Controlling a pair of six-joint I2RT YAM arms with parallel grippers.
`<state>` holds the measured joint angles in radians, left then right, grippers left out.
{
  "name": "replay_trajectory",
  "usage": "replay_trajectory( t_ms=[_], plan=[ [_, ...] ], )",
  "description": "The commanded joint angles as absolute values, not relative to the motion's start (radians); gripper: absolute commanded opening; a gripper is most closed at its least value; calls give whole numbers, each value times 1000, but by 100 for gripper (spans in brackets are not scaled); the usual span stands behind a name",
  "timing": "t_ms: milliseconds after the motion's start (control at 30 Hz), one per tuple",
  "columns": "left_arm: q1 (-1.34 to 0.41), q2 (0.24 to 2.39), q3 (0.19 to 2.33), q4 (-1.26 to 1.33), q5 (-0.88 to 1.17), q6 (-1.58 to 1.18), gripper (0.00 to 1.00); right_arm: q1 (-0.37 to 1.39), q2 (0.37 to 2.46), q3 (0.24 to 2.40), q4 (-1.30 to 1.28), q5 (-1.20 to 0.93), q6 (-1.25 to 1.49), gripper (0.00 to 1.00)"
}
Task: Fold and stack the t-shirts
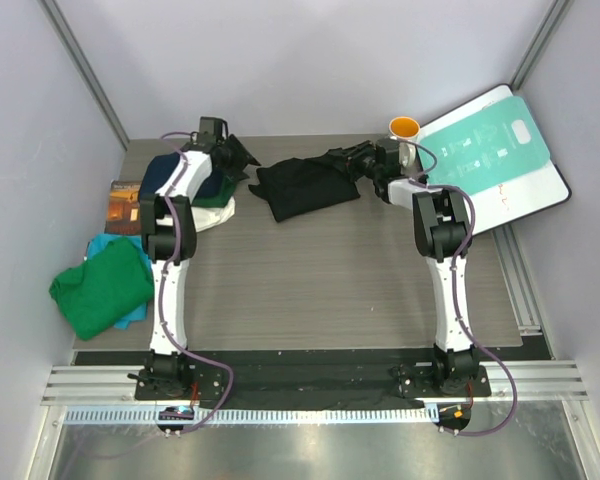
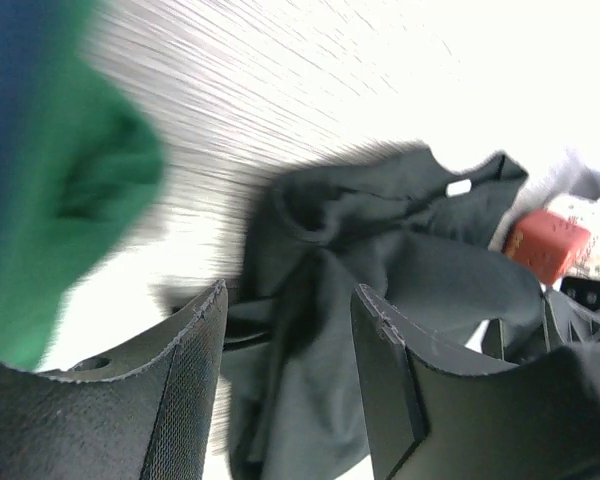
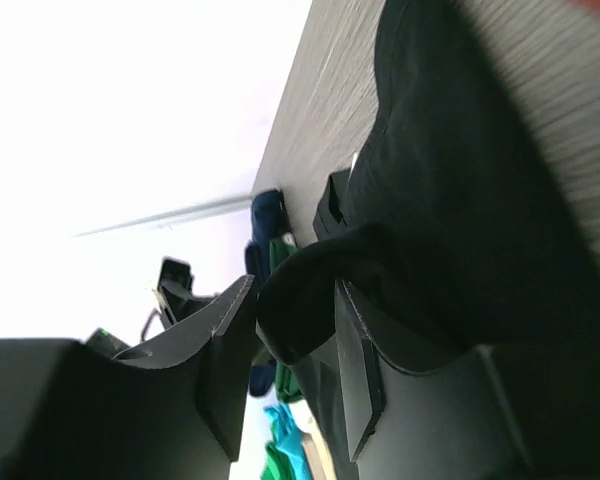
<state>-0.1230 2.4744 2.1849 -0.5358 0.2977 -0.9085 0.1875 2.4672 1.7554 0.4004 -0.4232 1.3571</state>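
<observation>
The black t-shirt lies crooked with its back corner bunched up. Next, I take its right end (image 1: 349, 186) near the back corner with my right gripper before both grippers pull it toward my base.
A black t-shirt (image 1: 305, 187) lies crumpled at the back middle of the table. My right gripper (image 1: 348, 158) is at its right edge; in the right wrist view the gripper (image 3: 295, 285) is opening around a raised fold of the black cloth (image 3: 450, 180). My left gripper (image 1: 242, 155) is open and empty just left of the shirt, and the shirt (image 2: 400, 250) shows beyond its gripper (image 2: 290, 290). A pile with a navy shirt (image 1: 172, 172) and a dark green one (image 1: 212, 192) sits under the left arm. A bright green shirt (image 1: 100, 288) lies on a teal one (image 1: 105, 245) at the left edge.
A teal-and-white board (image 1: 490, 155) leans at the back right, with an orange cup (image 1: 404, 127) beside it. A small brown book (image 1: 125, 205) lies at the left by the pile. White cloth (image 1: 218, 215) shows under the pile.
</observation>
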Motion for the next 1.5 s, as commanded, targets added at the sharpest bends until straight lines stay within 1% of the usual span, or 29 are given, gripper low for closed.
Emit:
replay_trajectory(
  t_ms=[0,67,100,167,267,333,367,433,467,500,533,567,633,667,733,767,800,867,900,1000,1033,1067,1133,1200,1300,1333,1467],
  plan=[
    [-87,2300,2134,-508,242,-879,54,178,2320,1707,474,-356,1396,43],
    [-90,2263,2105,-494,247,-876,54,178,2254,1642,489,-315,1362,43],
    [-92,2234,2080,-485,259,-876,54,181,2181,1617,485,-284,1332,44],
    [-106,2212,2060,-463,282,-874,54,192,2140,1608,431,-255,1255,45],
    [-146,2215,2059,-433,331,-862,53,195,2167,1635,458,-379,1279,44],
    [-184,2255,2083,-428,377,-865,50,198,2199,1628,494,-425,1307,39],
    [-196,2270,2097,-425,399,-867,46,204,2209,1629,503,-475,1322,36],
    [-232,2319,2129,-430,435,-876,42,215,2226,1632,505,-520,1319,27],
    [-242,2328,2132,-430,433,-877,35,218,2230,1632,464,-535,1306,24],
    [-255,2339,2131,-430,428,-874,32,225,2226,1629,437,-534,1260,19],
    [-274,2347,2128,-431,425,-868,29,227,2223,1617,414,-526,1237,17],
    [-284,2364,2126,-431,425,-867,24,227,2221,1617,356,-517,1211,15],
    [-305,2378,2112,-433,429,-864,19,229,2235,1628,312,-529,1163,13],
    [-310,2393,2106,-433,428,-862,15,232,2247,1638,243,-528,1157,13],
    [-325,2410,2094,-431,423,-848,12,232,2292,1675,184,-540,1120,10],
    [-328,2425,2086,-431,404,-842,8,235,2299,1678,161,-529,1109,10],
    [-331,2434,2082,-430,393,-838,5,235,2322,1686,140,-509,1094,8],
    [-330,2447,2063,-431,370,-831,0,239,2347,1713,97,-491,1052,7],
    [-331,2439,2048,-425,320,-830,0,241,2362,1729,71,-480,1037,6],
    [-331,2440,2023,-428,302,-825,0,247,2419,1796,-50,-437,962,4],
    [-333,2457,2040,-457,308,-821,0,250,2452,1845,-99,-411,941,4],
    [-333,2474,2093,-544,310,-805,0,252,2465,1864,-179,-402,910,3],
    [-339,2519,2143,-629,305,-789,0,256,2470,1864,-210,-390,893,2],
    [-351,2513,2131,-689,293,-766,0,262,2456,1846,-245,-371,870,1],
    [-367,2445,2027,-704,275,-733,0,281,2393,1770,-287,-377,828,1],
    [-370,2398,1991,-704,275,-727,0,287,2370,1700,-299,-377,813,1],
    [-385,2284,1780,-727,278,-669,0,327,2173,1485,-331,-362,767,1]
  ],
)
